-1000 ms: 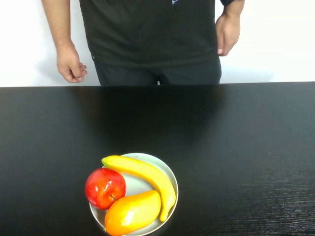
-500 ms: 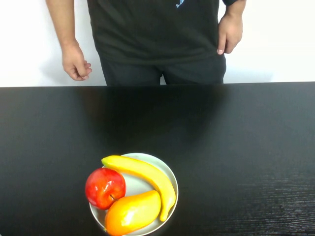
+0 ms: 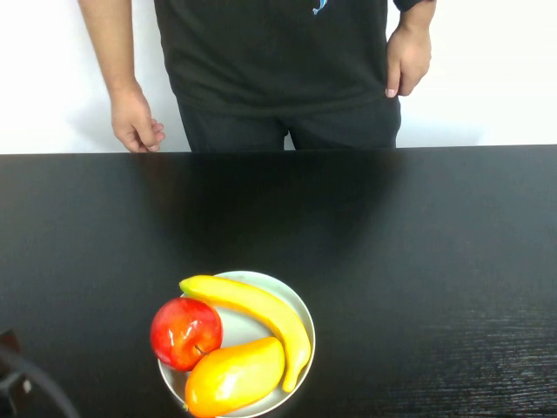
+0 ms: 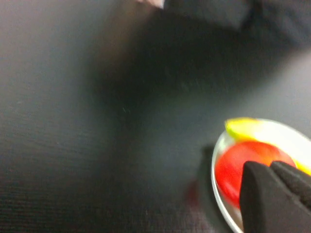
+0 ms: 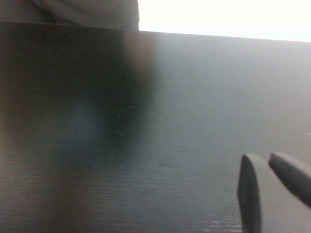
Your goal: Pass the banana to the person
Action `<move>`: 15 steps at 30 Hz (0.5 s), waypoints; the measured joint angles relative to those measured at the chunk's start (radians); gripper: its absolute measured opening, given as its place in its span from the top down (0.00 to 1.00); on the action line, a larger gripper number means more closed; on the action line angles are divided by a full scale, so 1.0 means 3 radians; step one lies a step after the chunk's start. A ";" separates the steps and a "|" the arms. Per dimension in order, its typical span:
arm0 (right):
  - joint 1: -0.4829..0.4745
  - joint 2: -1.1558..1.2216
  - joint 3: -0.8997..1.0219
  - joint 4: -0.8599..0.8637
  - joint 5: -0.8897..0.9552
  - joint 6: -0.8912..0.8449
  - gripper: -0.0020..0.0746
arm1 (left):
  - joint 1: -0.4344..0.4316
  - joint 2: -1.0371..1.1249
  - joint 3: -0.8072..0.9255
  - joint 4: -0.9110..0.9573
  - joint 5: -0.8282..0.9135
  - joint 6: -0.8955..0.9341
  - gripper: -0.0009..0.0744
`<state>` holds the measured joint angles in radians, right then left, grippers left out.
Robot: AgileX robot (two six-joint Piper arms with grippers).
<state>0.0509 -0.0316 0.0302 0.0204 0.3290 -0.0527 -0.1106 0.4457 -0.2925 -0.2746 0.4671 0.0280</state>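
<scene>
The banana's middle [image 3: 249, 302], between its end by the red apple and its curved bend, should be gripped by my left gripper once it gets there.
The banana [image 3: 261, 312] lies curved along the far and right side of a pale plate [image 3: 300, 305] near the table's front, with one end also in the left wrist view [image 4: 240, 128]. The person [image 3: 278, 61] stands behind the table's far edge, both hands down at their sides. My left gripper [image 4: 269, 167] is shut and empty, hovering to the left of the plate and close to the red apple. Only a bit of the left arm [image 3: 13, 383] shows at the high view's bottom left corner. My right gripper [image 5: 265, 158] is shut and empty over bare table.
A red apple [image 3: 185, 332] and an orange-yellow mango-like fruit [image 3: 233, 376] share the plate with the banana. The black table [image 3: 418, 261] stretches to the far edge where the person stands.
The left arm has come into the high view's bottom left corner. The person's hand on the view's left shifted slightly. The fruit has not moved.
</scene>
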 joint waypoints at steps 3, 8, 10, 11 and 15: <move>0.0000 0.0000 0.0000 0.0000 0.0000 0.0000 0.98 | 0.0000 0.0462 -0.0645 0.0000 0.0640 0.0376 0.99; 0.0000 0.0000 0.0000 0.0000 0.0000 0.0000 0.98 | 0.0000 0.1412 -0.1655 -0.0072 0.1484 0.1406 0.99; 0.0000 0.0000 0.0000 0.0000 0.0000 0.0000 0.98 | -0.0011 0.1761 -0.1988 -0.0196 0.1722 0.1818 0.99; 0.0000 0.0000 0.0000 0.0000 0.0000 0.0000 0.98 | -0.0042 0.1955 -0.2158 -0.0235 0.1814 0.2012 0.99; 0.0000 0.0000 0.0000 0.0000 0.0000 0.0000 0.98 | -0.0312 0.2678 -0.2737 -0.0263 0.2077 0.2711 0.99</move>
<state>0.0509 -0.0316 0.0302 0.0204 0.3290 -0.0527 -0.2043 1.2491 -1.1136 -0.3534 1.0901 0.8413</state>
